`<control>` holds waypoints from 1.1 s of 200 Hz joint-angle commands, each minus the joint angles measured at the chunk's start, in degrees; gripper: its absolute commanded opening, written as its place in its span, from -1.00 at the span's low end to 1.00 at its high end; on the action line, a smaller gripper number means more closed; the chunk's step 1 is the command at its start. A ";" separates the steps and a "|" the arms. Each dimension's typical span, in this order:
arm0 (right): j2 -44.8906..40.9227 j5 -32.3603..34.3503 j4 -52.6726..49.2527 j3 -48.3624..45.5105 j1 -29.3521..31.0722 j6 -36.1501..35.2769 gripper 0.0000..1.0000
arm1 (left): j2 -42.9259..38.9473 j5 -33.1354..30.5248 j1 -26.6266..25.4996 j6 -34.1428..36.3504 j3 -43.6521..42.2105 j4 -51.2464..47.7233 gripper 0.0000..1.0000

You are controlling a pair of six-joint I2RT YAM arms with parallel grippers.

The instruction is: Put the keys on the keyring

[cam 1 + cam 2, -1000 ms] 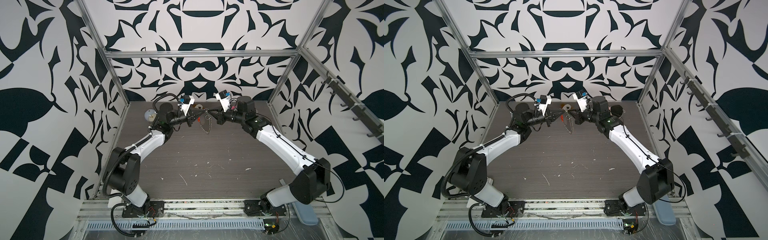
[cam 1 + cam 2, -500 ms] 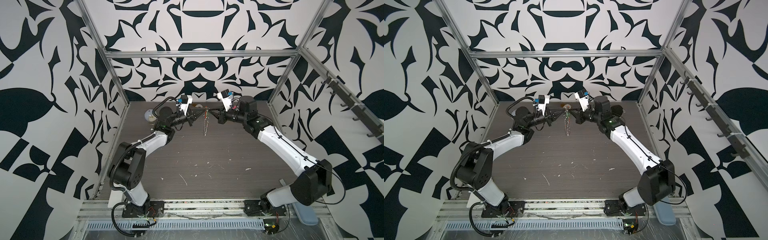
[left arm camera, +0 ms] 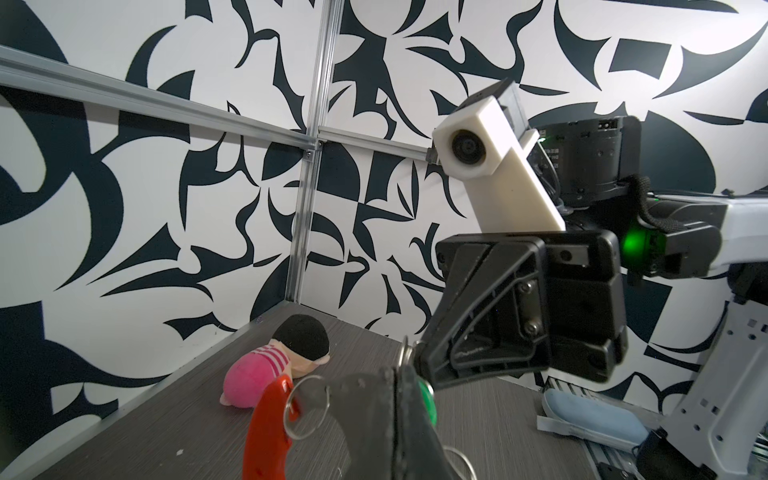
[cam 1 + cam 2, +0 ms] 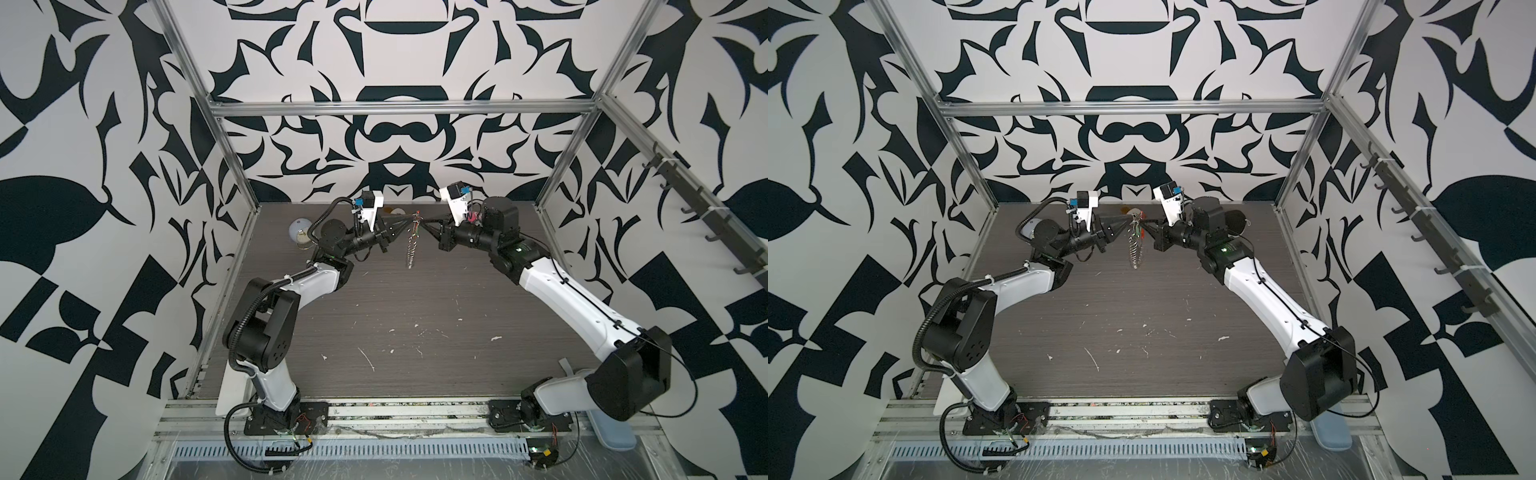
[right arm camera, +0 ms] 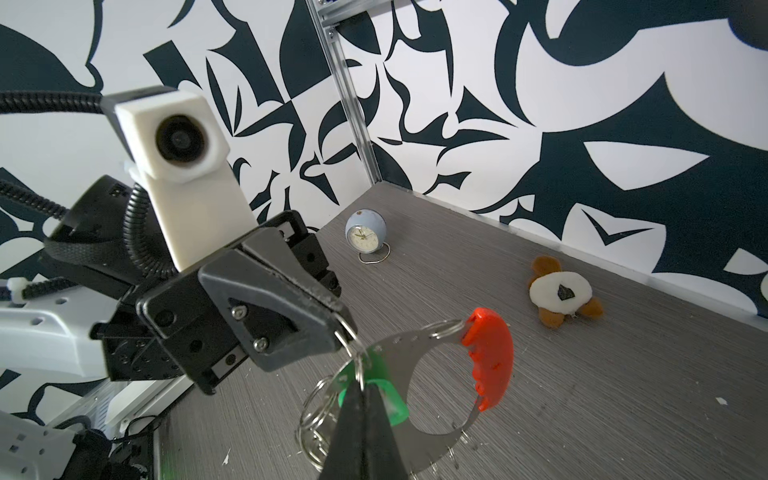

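My right fingers pinch a ring wire with the green key tag, so they should open and take the tag (image 5: pixel 392 401) by its body.
Both grippers almost meet tip to tip in the air over the back of the table. My left gripper (image 4: pixel 406 222) (image 3: pixel 400 399) is shut on a wire ring of the keyring. The keyring's silver chain (image 4: pixel 411 250) (image 4: pixel 1133 249) hangs straight down between the tips. Its orange-red strip (image 5: pixel 488 357) (image 3: pixel 268 428) sits on a curved silver plate off to one side. My right gripper (image 4: pixel 424 223) (image 5: pixel 360 376) is shut at the green key tag (image 5: pixel 392 401) (image 3: pixel 428 401), with a ring wire caught between its fingertips. The tag's dark metal piece is hidden.
A pale blue globe clock (image 5: pixel 362 233) (image 4: pixel 300 230) stands at the back left. A brown and white plush (image 5: pixel 561 293) lies by the back wall and a pink doll (image 3: pixel 266 370) at the back right. A blue-grey pad (image 3: pixel 590 419) lies at the front right.
The two grippers have drawn slightly farther apart. The chain hung as a wide loop between them and now hangs as one narrow strand. The left arm's elbow has swung inward.
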 commanded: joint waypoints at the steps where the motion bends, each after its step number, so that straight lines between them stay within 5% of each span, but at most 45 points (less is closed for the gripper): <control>1: -0.88 3.56 -1.91 -1.35 -0.24 -0.30 -1.00 | -0.90 -3.65 0.23 -0.44 -0.83 4.98 -1.00; 96: -5.06 9.86 0.19 -4.98 -0.24 -2.22 -0.60 | -1.15 -1.50 0.16 1.90 -1.37 -0.23 -1.00; 159: -2.74 0.50 13.08 -4.78 -0.24 3.72 -0.38 | -2.92 0.77 0.29 1.21 -1.44 -3.49 -1.00; 220: 2.25 -4.92 16.50 -0.50 -0.50 7.60 -0.22 | -2.22 0.86 1.52 -7.67 -0.14 1.70 -1.00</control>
